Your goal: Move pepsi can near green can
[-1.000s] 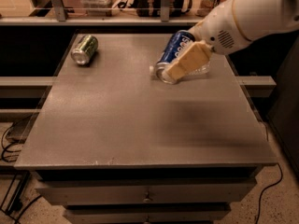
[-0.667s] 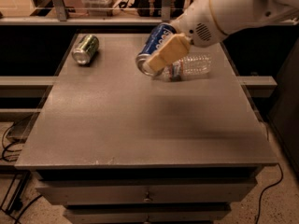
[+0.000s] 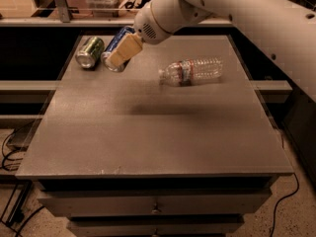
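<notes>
The robot's gripper will release the pepsi can on the grey table (image 3: pixel 98 66), right up against the near end of the green can. The pepsi can is now still well above the table.
The green can (image 3: pixel 90 52) lies on its side at the far left of the grey table (image 3: pixel 153 122), its silver end facing me. My gripper (image 3: pixel 123 51) is shut on the dark blue pepsi can (image 3: pixel 116 46), which is tilted, its silver end pointing down-left. The pepsi can is right beside the green can, just to its right; whether it touches the table I cannot tell. One tan finger pad (image 3: pixel 125 51) lies across the can's front. My white arm (image 3: pixel 232 11) reaches in from the upper right.
A clear plastic water bottle (image 3: pixel 191 71) lies on its side right of centre. The table has drawers below its front edge (image 3: pixel 155 209). A shelf rail and clutter stand behind the table. Cables lie on the floor at left.
My gripper has carried the pepsi can leftward from above the water bottle to right next to the green can, uncovering the bottle.
</notes>
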`<state>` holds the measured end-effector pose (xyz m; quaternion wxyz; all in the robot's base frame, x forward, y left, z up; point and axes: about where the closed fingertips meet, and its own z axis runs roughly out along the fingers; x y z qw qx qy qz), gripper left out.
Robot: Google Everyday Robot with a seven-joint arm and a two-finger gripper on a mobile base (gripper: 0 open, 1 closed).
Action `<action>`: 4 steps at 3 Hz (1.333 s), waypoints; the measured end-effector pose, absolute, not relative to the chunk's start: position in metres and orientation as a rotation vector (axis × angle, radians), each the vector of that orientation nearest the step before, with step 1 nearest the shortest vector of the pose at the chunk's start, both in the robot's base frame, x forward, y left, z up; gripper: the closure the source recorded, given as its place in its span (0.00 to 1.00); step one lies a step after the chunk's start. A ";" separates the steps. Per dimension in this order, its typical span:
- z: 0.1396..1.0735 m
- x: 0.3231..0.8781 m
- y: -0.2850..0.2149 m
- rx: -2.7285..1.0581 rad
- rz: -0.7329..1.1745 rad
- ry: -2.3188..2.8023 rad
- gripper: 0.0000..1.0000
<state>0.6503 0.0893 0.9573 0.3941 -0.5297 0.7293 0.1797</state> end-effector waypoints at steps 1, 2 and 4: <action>0.957 0.650 0.089 -1.344 0.456 1.850 1.00; 0.946 0.651 0.097 -1.327 0.488 1.867 1.00; 0.905 0.675 0.135 -1.298 0.587 1.867 1.00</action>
